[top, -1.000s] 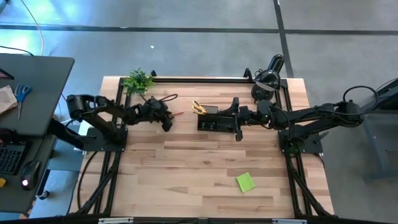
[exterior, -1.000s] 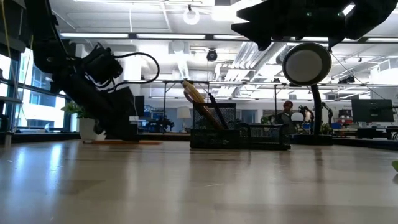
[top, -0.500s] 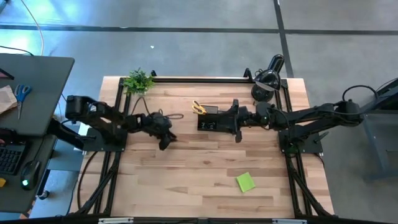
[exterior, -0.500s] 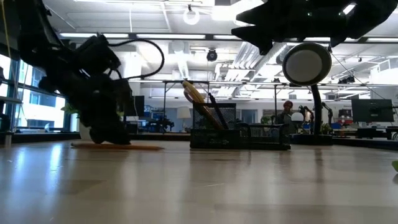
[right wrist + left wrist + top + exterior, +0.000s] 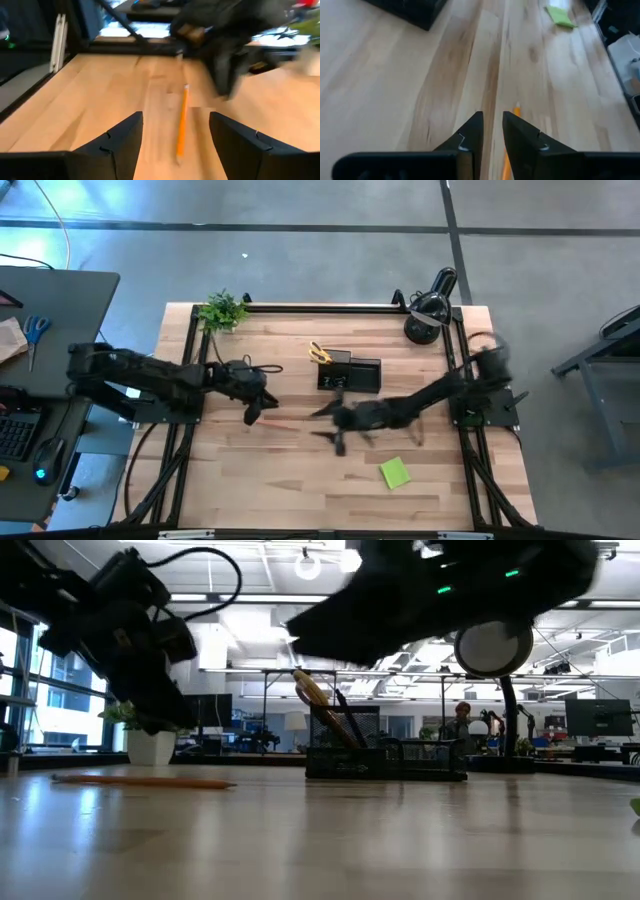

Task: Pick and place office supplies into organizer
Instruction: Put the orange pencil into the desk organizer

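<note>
The orange pencil is next for my right gripper, which should go to it and take hold just behind the pencil's sharpened tip (image 5: 291,437) (image 5: 180,149).
An orange pencil (image 5: 181,125) lies flat on the table between my two grippers and shows in the low view (image 5: 140,781) too. My left gripper (image 5: 251,416) hovers just above its left end with only a narrow gap between its fingers (image 5: 492,127) and nothing in it. My right gripper (image 5: 326,430) stands part open (image 5: 175,135), well above the table, facing the pencil's other end without touching it. The black organizer (image 5: 350,373) stands behind, with yellow-handled scissors (image 5: 320,353) leaning up out of it. A lime-green sticky pad (image 5: 395,473) lies near the front.
A black domed lamp (image 5: 430,305) stands at the far right corner and a small green plant (image 5: 222,310) at the far left. Bare wood stretches across the near half of the table. A side desk (image 5: 50,330) with blue scissors stands off the table's left.
My left gripper has drawn back toward the near-left and risen off the pencil, which has slid toward the near edge and now lies free. My right gripper has swung fast from above the organizer down and toward the near-left, ending still well above the table, facing the pencil.
</note>
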Robot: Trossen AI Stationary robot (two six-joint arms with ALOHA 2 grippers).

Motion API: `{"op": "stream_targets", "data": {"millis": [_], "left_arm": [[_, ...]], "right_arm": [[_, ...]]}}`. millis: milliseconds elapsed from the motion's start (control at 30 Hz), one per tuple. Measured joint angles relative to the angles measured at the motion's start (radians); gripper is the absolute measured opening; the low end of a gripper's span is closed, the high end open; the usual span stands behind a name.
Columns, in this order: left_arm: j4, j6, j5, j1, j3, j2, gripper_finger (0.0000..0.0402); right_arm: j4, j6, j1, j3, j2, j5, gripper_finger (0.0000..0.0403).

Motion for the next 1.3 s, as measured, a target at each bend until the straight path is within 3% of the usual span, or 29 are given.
{"op": "stream_targets", "data": {"millis": [233,400,533,833,1300], "left_arm": [[-0.205,0.018,-0.010,0.000,0.001,-0.266,0.0039],[-0.280,0.018,-0.035,-0.036,0.002,-0.425,0.0028],[-0.275,0.023,-0.138,-0.107,0.002,-0.504,0.0021],[-0.242,0.030,-0.410,-0.281,0.003,-0.518,0.0014],[-0.131,0.050,-0.555,-0.487,0.003,-0.453,0.0012]], "right_arm": [[-0.188,-0.031,-0.011,0.308,0.275,-0.016,0.0224],[-0.200,-0.026,-0.034,0.399,0.356,-0.064,0.0224],[-0.205,-0.026,-0.044,0.436,0.418,-0.122,0.0224],[-0.198,0.002,-0.034,0.445,0.469,-0.102,0.0212],[-0.256,0.019,-0.035,0.447,0.469,-0.045,0.0054]]}}
